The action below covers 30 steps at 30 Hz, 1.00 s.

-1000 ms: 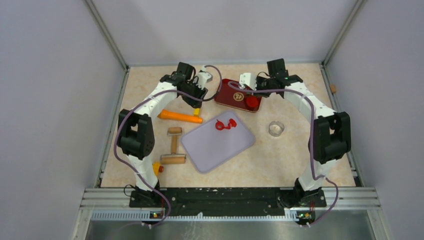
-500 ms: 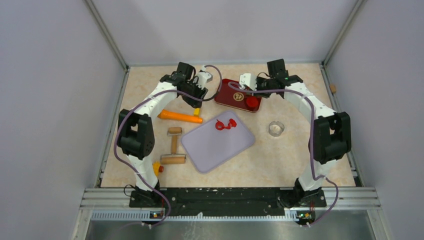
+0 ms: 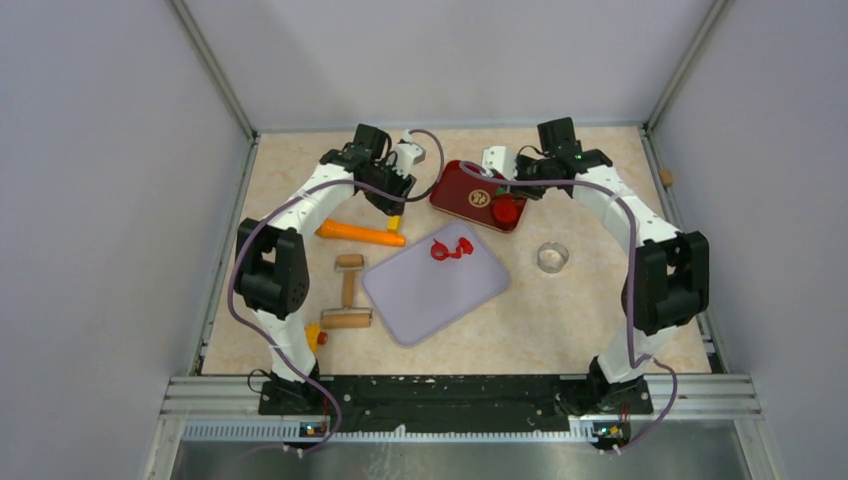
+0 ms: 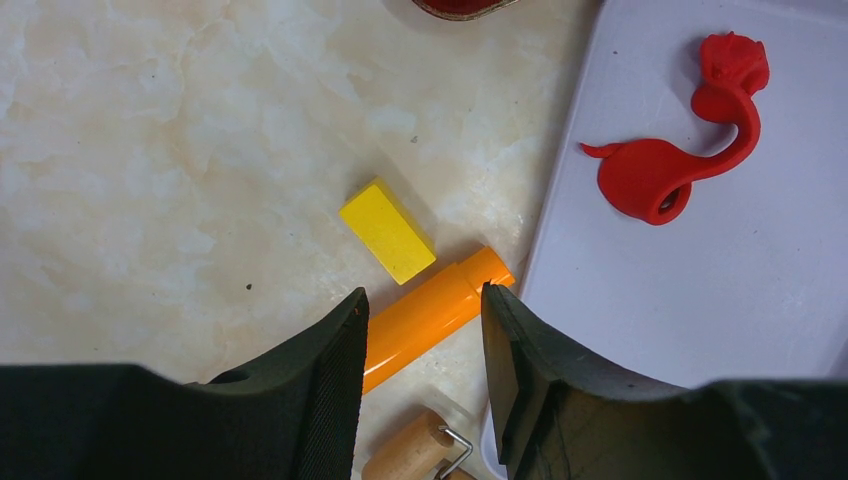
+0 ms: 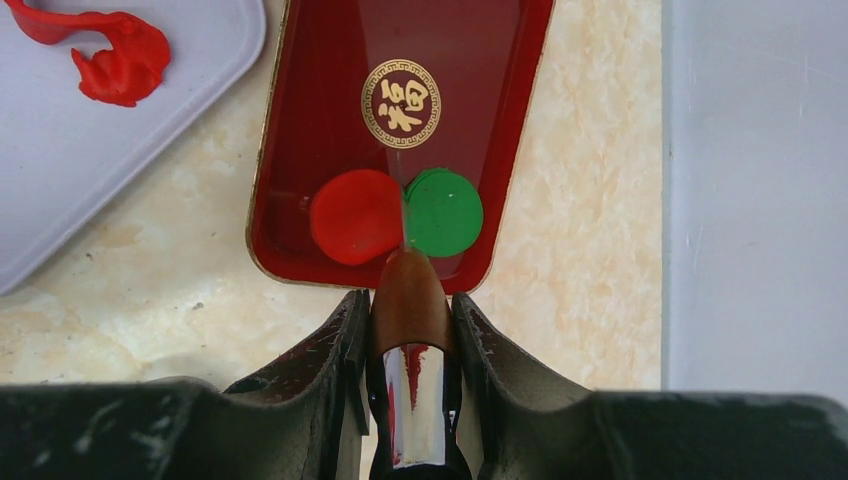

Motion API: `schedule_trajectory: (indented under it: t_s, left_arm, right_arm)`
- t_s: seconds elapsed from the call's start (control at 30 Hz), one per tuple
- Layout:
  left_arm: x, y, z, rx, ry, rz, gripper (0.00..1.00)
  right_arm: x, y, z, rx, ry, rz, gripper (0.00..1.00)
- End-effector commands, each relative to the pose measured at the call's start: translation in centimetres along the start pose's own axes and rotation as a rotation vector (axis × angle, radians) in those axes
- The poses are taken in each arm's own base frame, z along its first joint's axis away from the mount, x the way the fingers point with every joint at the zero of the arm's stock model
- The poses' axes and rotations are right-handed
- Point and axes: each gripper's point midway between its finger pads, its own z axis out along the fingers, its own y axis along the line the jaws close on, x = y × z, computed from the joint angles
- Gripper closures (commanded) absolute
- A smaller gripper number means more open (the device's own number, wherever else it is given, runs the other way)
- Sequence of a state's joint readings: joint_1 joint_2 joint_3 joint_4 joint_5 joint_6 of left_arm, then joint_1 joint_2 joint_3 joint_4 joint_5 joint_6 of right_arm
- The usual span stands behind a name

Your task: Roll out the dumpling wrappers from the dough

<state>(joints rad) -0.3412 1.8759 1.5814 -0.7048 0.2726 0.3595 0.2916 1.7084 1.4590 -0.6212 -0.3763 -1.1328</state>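
Observation:
The brown-handled tool will go down from my right gripper onto the bare table [image 3: 562,297], just nearer than the metal ring cutter.
One round red dumpling wrapper [image 5: 355,216] lies flat in the dark red tray [image 5: 330,100], touching a green disc [image 5: 444,212]. My right gripper [image 5: 408,310] is shut on a tool with a brown handle and a chrome collar [image 5: 408,300]; its thin tip reaches the seam between the two discs. The dough [image 4: 680,150] is a curly red scrap at the far corner of the lilac board [image 4: 700,280]. My left gripper [image 4: 423,320] hangs open above an orange cylinder [image 4: 430,315], left of the board and holding nothing. From above, the wrapper [image 3: 505,209] and dough [image 3: 450,249] show too.
A yellow block [image 4: 387,230] lies beside the orange cylinder. A wooden roller [image 3: 348,295] rests left of the board [image 3: 435,283]. A metal ring cutter [image 3: 552,257] sits to the board's right. Grey walls enclose the table on three sides.
My right arm has shifted slightly to the right with the tool still in its grip. The left arm and the dough have not moved.

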Motion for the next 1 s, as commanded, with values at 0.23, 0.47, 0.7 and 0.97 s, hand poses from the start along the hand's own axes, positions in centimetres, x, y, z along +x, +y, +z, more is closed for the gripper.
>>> schedule_trajectory:
  t_s: [0.23,0.47,0.7,0.97]
  left_arm:
    - [-2.1,0.0,-0.4,0.010,-0.067,-0.022,0.51]
    - [-2.0,0.0,-0.4,0.011,-0.067,-0.024,0.50]
    - [-2.1,-0.4,-0.4,0.029,-0.073,-0.032,0.51]
    - [-3.8,-0.9,0.8,0.065,-0.102,-0.087,0.51]
  right_arm:
    - [-2.2,-0.1,-2.3,0.025,-0.069,0.048,1.00]
    - [-2.9,-1.0,-3.1,0.056,-0.082,0.055,1.00]
    - [-4.8,-5.3,-5.9,0.189,-0.092,0.023,1.00]
    - [-5.4,-10.4,-9.8,0.373,-0.175,0.252,1.00]
